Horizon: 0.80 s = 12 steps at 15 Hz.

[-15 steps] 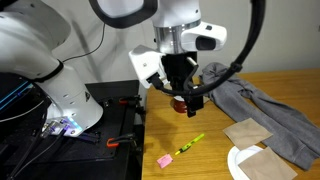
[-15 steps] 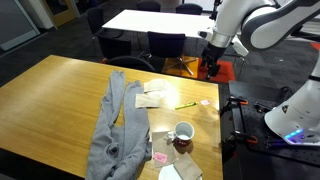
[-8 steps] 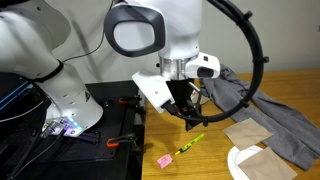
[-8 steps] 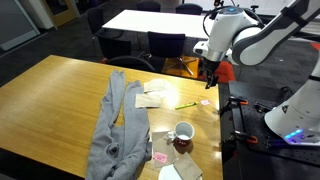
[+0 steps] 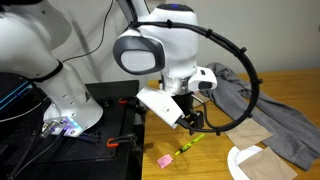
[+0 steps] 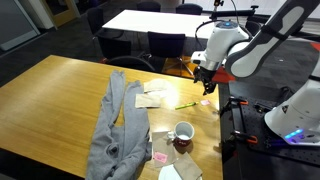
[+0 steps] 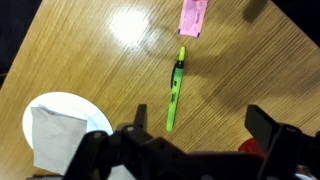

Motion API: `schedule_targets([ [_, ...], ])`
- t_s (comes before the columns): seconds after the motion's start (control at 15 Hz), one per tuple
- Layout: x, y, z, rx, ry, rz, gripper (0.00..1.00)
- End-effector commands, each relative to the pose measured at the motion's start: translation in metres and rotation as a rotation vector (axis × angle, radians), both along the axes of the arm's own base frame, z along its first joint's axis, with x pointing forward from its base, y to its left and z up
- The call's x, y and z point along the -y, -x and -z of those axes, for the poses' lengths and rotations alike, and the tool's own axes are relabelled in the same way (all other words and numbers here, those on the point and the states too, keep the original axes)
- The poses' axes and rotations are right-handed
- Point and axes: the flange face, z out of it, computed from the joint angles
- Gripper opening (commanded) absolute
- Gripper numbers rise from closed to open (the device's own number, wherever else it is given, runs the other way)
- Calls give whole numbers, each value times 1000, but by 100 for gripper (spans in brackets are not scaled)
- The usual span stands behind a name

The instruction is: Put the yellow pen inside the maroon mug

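The robot's gripper should close on the yellow pen near its far end (image 5: 195, 140) (image 7: 171, 113) from the pink paper square, past the black clip.
The yellow pen (image 7: 175, 90) lies flat on the wooden table, below the pink paper square (image 7: 193, 15). It shows in both exterior views (image 5: 190, 143) (image 6: 185, 105). The maroon mug (image 6: 184, 132) stands upright with its white inside showing, a short way from the pen. A dark red patch (image 7: 260, 150) behind my right finger looks like the mug. My gripper (image 7: 200, 125) is open and empty, hovering well above the pen. In the wrist view, the pen lies between my two fingers, which both hang well above it.
A white plate (image 7: 40, 108) (image 5: 238, 158) holding brown paper sits near the pen. A grey cloth (image 6: 115, 125) (image 5: 275, 112) lies across the table. Paper pieces (image 6: 152, 97) and a brown square (image 5: 248, 132) lie close by. The table edge (image 5: 142, 150) drops beside the robot base.
My gripper has come down from well above the table to a lower point still well above the pen, moving in over the table toward the pen.
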Motion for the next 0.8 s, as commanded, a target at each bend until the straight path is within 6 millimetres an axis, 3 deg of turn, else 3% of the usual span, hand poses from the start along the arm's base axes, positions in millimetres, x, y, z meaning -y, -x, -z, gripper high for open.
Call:
schedule_targets([
  [0.0,-5,-1,16,28,-7,-9,100],
  [0.33,-12,-10,39,37,-30,47,100],
  [0.67,3,-24,58,6,-17,117,100],
  [0.73,-5,-14,51,3,-31,79,100],
])
